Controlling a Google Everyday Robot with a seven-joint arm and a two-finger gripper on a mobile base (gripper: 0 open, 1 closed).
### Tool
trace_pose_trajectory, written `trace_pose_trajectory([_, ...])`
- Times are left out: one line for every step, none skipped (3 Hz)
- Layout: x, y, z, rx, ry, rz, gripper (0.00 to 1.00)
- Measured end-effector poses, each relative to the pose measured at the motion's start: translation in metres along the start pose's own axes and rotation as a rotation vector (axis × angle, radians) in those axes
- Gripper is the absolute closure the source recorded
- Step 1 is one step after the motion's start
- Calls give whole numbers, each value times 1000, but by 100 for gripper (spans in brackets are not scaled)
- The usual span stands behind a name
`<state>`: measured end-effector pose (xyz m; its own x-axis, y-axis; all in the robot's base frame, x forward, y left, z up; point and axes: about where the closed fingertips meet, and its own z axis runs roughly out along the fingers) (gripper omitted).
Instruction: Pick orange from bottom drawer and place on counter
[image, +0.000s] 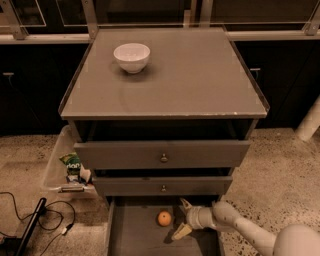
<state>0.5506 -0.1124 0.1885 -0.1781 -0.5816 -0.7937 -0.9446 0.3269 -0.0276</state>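
Observation:
The orange is near the back of the open bottom drawer and belongs on the counter. So next my gripper closes on the middle of the orange (164, 218).
The orange (164, 218) lies on the grey floor of the open bottom drawer (135, 237), near its back. My gripper (182, 218) reaches in from the right, just right of the orange, with its two pale fingers spread, one up near the drawer front above and one lower down (181, 231). It holds nothing and does not touch the orange. The counter (195, 75) is the flat grey top of the cabinet, above.
A white bowl (132, 56) stands on the counter's back left. Two upper drawers with round knobs (163, 158) sit slightly open above the bottom drawer. A clear bin with packets (70, 167) and cables (45, 220) lie on the floor at left.

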Motion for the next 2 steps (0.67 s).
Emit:
trace_pose_trajectory([0,-15,18,-2,-39,-34,0])
trace_pose_trajectory([-1,-19,32,-31,-56,-63,0])
